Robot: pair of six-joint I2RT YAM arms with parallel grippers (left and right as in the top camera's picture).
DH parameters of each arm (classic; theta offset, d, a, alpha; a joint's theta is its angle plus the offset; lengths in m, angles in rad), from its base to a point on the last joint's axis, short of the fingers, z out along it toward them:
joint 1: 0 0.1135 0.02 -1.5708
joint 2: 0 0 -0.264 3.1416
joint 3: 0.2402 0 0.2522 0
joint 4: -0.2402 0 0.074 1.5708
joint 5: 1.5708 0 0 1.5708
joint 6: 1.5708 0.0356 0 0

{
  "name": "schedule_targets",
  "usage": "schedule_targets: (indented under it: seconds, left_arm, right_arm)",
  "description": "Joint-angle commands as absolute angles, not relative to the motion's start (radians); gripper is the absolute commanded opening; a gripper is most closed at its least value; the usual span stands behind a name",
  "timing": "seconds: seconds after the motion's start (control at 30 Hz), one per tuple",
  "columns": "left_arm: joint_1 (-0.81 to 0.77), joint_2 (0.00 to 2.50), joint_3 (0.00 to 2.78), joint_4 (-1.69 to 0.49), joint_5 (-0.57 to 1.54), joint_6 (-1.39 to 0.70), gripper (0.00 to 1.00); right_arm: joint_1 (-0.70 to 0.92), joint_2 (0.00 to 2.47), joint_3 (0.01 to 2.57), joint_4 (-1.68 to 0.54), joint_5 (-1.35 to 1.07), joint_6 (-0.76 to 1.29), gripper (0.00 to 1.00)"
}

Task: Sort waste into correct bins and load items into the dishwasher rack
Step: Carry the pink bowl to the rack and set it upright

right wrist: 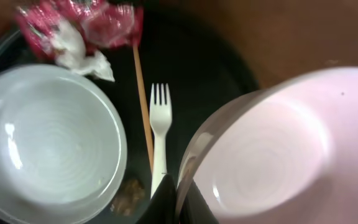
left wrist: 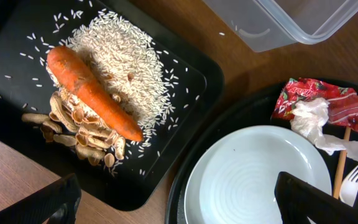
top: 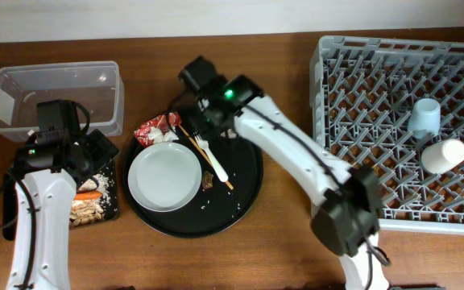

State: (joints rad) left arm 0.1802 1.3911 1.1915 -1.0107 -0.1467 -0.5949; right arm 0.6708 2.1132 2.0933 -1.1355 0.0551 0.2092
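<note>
Next, I set the pinkish-white bowl down in the rack (top: 383, 96) next to the light blue cup, toward the round black tray, with my right gripper.
My right gripper (right wrist: 182, 199) is shut on the rim of the pinkish-white bowl (right wrist: 272, 149) and holds it above the round black tray; overhead, the gripper (top: 208, 109) hides the bowl. The pale grey plate (top: 165, 177), white fork (right wrist: 160, 134), red-and-white wrapper with tissue (right wrist: 79, 31) and a small brown lump (right wrist: 128, 196) lie on that tray. My left gripper (left wrist: 179, 205) is open and empty above the flat black tray (left wrist: 185, 81). That tray holds the carrot (left wrist: 92, 93), rice (left wrist: 120, 68) and beige scraps (left wrist: 79, 127). The rack (top: 377, 97) holds a light blue cup (top: 425, 115) and a white cup (top: 444, 155).
The clear tub (top: 55, 97) stands at the back left, behind the flat black tray (top: 113, 201). A wooden stick (right wrist: 143, 106) lies beside the fork on the round black tray (top: 244, 189). Rice grains are scattered on that tray.
</note>
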Motion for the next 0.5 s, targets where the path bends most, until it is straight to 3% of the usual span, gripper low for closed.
schedule_targets:
  seconds: [0.0, 0.17, 0.27, 0.47]
  left_arm:
    - [0.184, 1.374, 1.211, -1.011, -0.147, -0.59, 0.99]
    - [0.184, 1.374, 1.211, -1.012, -0.147, -0.59, 0.99]
    - [0.184, 1.374, 1.211, -1.012, -0.147, -0.59, 0.99]
    - [0.184, 1.374, 1.211, -1.011, -0.147, -0.59, 0.99]
  right_arm:
    - [0.541, 1.976, 2.146, -1.194, 0.003, 0.268, 0.04]
    - [0.27, 1.919, 2.146, -1.318, -0.275, 0.247, 0.04]
    - [0.065, 1.92, 2.107, -1.367, -0.488, 0.157, 0.04]
    - [-0.191, 1.92, 1.944, -1.36, -0.81, -0.093, 0.04]
